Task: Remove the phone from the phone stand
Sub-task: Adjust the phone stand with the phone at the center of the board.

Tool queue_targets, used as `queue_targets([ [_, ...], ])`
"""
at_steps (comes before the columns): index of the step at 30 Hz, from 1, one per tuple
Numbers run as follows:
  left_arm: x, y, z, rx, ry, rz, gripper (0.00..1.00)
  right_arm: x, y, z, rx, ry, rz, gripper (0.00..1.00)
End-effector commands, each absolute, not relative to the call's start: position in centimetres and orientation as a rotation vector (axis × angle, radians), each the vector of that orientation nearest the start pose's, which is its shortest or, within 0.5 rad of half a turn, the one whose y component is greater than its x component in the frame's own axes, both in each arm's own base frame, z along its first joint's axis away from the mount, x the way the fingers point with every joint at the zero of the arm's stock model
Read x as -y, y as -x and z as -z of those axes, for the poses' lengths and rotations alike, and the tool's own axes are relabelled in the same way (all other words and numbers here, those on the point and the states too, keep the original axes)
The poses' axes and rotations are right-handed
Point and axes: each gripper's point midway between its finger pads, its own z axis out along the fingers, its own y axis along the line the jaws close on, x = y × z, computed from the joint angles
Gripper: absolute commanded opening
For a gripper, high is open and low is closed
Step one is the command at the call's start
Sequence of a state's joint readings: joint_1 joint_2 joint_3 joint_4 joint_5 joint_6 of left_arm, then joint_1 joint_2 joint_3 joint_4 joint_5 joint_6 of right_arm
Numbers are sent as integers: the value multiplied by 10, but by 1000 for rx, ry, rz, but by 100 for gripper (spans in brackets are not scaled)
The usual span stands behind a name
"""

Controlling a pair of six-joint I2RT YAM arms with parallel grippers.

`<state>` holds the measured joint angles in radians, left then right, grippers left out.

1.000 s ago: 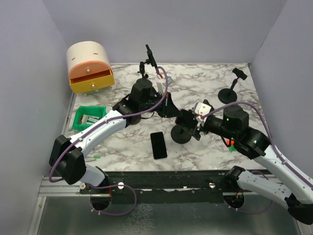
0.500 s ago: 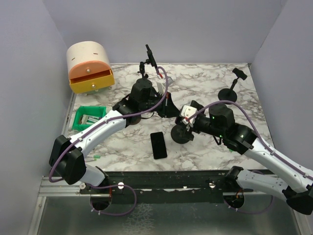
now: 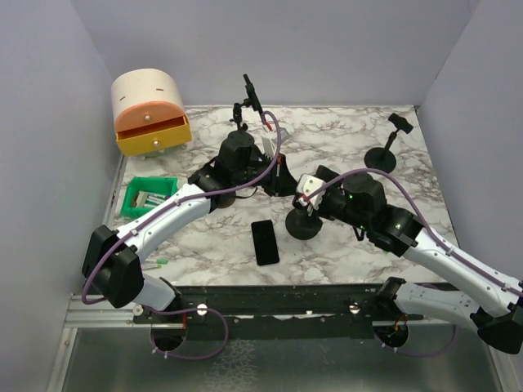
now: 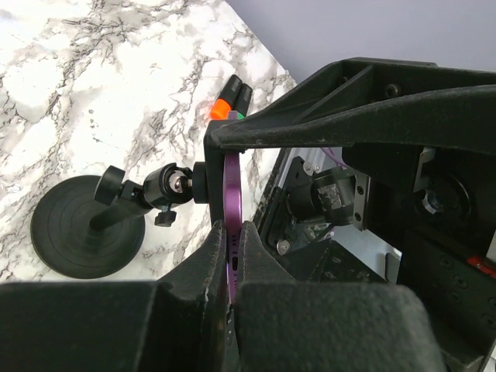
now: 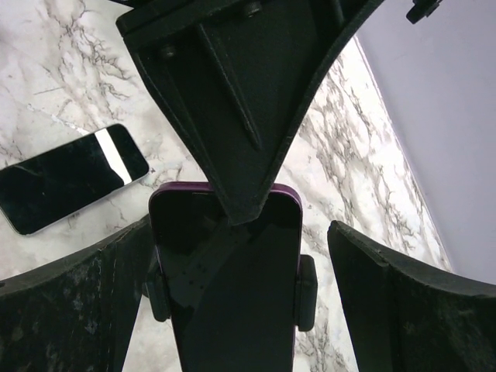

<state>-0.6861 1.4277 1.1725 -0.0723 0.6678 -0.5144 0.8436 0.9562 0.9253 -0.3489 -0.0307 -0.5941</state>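
I will first move my left gripper off the phone's top edge and grip the clamp's nearer side pad [image 5: 160, 293], as the clamp's side pads are still pressing the phone's edges.
A purple phone [image 5: 225, 294] with a dark screen stands upright in the clamp of a black phone stand [image 3: 303, 226]. The clamp's side pads [image 5: 304, 291] press on both of its edges. My left gripper [image 4: 231, 252] is shut on the phone's top edge [image 4: 232, 194]; one of its fingers [image 5: 232, 139] crosses the screen in the right wrist view. My right gripper [image 5: 240, 232] is open, with one finger on each side of the phone and clamp, apart from both. In the top view both grippers [image 3: 282, 175] [image 3: 306, 196] meet above the stand and hide the phone.
A second, black phone [image 3: 264, 242] lies flat on the marble table [image 3: 343, 131] just left of the stand's base. An orange and beige drawer box [image 3: 149, 114] and a green tray [image 3: 149, 196] are at the left. Two more stands [image 3: 384, 151] [image 3: 249, 98] are at the back.
My right arm has swung left toward the stand, and its open fingers now sit on either side of the phone. The left arm has stayed in place.
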Motion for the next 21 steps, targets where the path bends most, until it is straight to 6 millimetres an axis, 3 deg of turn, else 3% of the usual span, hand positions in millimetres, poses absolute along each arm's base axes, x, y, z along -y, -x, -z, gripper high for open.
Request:
queue_targets([
  [1, 356, -241, -310, -1854, -712, 1420, 0, -241, -242, -251, -1462, 1306, -149, 100],
  [11, 355, -238, -310, -1849, -719, 1427, 0, -240, -251, -246, -1485, 1279, -97, 96],
  [16, 354, -237, -312, -1845, -718, 1430, 0, -240, -253, -246, -1492, 1277, -91, 84],
  [21, 354, -237, -316, -1838, -698, 1437, 0, -241, -252, -247, -1494, 1274, -103, 65],
])
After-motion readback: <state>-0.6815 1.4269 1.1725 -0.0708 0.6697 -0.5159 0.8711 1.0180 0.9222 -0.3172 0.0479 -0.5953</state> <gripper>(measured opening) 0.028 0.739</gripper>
